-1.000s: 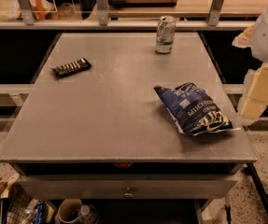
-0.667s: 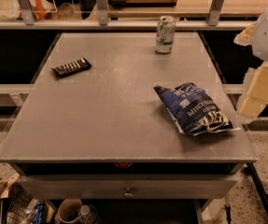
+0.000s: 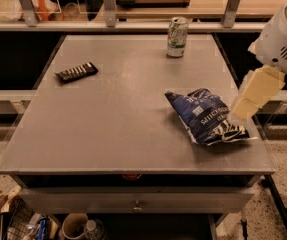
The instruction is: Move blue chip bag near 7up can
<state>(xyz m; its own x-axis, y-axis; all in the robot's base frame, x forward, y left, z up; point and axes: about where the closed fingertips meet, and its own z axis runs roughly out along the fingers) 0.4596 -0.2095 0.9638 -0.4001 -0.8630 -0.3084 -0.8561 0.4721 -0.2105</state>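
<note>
The robot's gripper needs to next move to the blue chip bag's near end (image 3: 229,131), closest to the table's front edge, and close there.
The blue chip bag (image 3: 208,116) lies flat on the right front part of the grey table (image 3: 118,114), dark navy with white lettering. The 7up can (image 3: 177,36) stands upright at the table's far edge, well behind the bag and apart from it. My gripper (image 3: 243,110) hangs on the cream end of the white arm (image 3: 283,39) at the right edge of the view. Its tip is just above the bag's right side and holds nothing that I can see.
A small flat black bar wrapper (image 3: 76,72) lies on the table's left part. A shelf with rails and posts (image 3: 108,6) runs behind the table. A drawer and a bin with clutter (image 3: 78,226) sit below the front edge.
The arm's cream end has moved left and slightly up, from beside the table's right edge to over the bag's right side. Bag, can and wrapper have not moved.
</note>
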